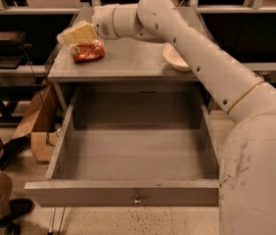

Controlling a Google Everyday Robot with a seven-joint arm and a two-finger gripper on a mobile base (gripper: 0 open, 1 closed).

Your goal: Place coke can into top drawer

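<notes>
The end of the coke can (98,50) faces the cream bowl. My gripper comes down next and closes on it.
The coke can (86,51), red-orange, shiny and dented, lies on the left part of the cabinet top (128,62). My gripper (74,34) reaches across the top from the right and sits just above and behind the can, its cream-coloured end touching or nearly touching it. The top drawer (133,155) is pulled fully open below, a deep grey box with nothing in it, and a small metal knob (137,199) sits at the centre of its front panel.
A cream round bowl (176,58) sits on the right side of the top, partly behind my arm (216,77). A cardboard box (37,126) and a person's legs and shoes (1,180) are on the floor at the left.
</notes>
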